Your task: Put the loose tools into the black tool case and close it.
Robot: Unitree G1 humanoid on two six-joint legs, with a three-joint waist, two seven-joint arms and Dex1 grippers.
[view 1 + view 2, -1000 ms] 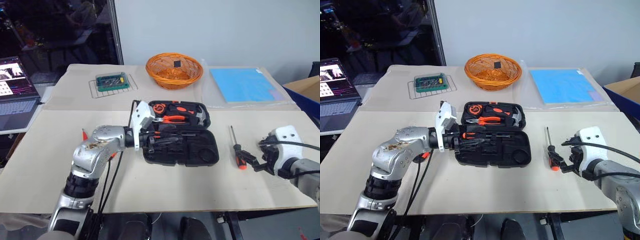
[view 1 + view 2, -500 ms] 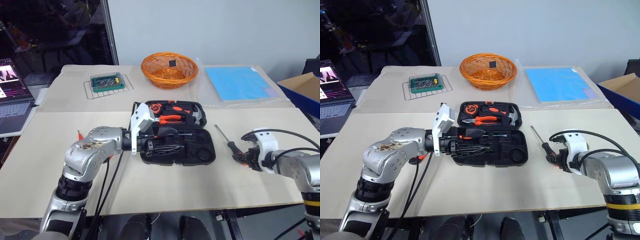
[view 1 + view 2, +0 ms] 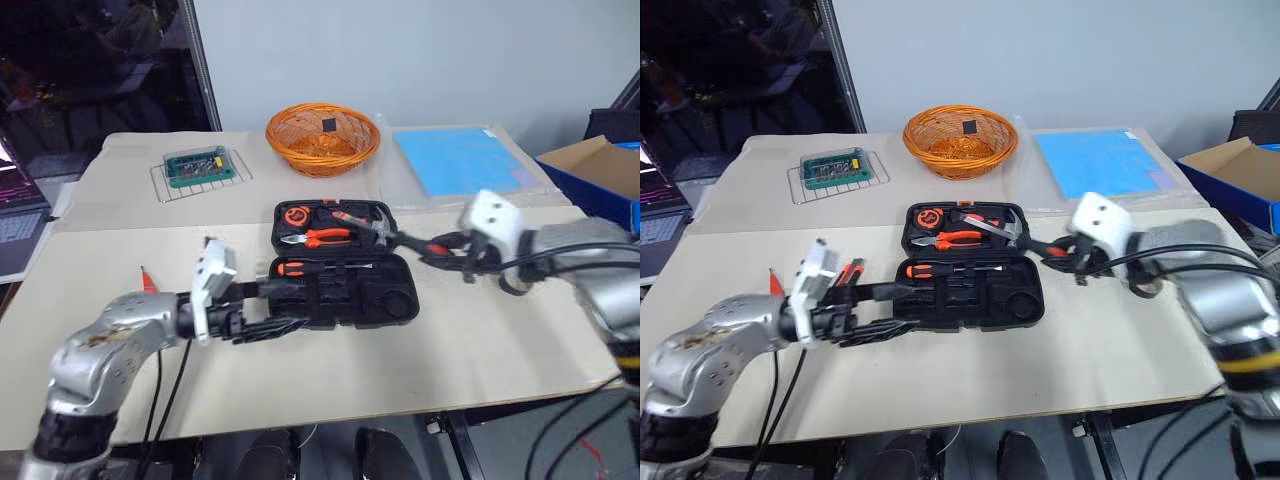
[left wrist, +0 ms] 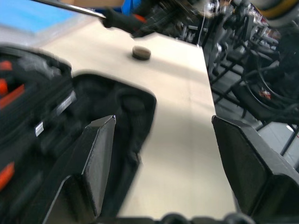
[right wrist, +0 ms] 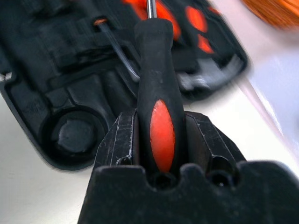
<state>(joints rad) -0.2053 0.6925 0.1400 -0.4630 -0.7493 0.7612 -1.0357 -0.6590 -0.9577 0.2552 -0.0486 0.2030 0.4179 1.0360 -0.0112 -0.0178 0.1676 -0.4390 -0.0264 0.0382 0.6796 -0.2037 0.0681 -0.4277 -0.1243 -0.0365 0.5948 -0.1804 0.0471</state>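
Observation:
The screwdriver slants over the case, handle past the case's edge; my right gripper will lay it down, then press it with closed fingers and settle it in the case's near half (image 3: 385,278).
The black tool case (image 3: 395,300) lies open mid-table, with orange-handled tools in its far half. My right gripper (image 3: 450,252) hovers at the case's right end, shut on a black-and-orange screwdriver (image 5: 156,84) whose shaft points over the case. My left gripper (image 3: 285,310) is open at the case's near left corner, its fingers (image 4: 100,154) wide apart with nothing between them. A small grey tape roll (image 4: 141,52) sits on the table to the right of the case. A small orange screwdriver (image 3: 148,282) lies left of my left arm.
An orange wicker basket (image 3: 322,138) stands at the back, with a green bit set (image 3: 196,166) on a wire rack to its left and a blue sheet (image 3: 458,160) to its right. A cardboard box (image 3: 590,160) is at the far right.
My right gripper has shut on the screwdriver, lifted it off the table and carried it left to the case. My left gripper has drawn back left, out of the case.

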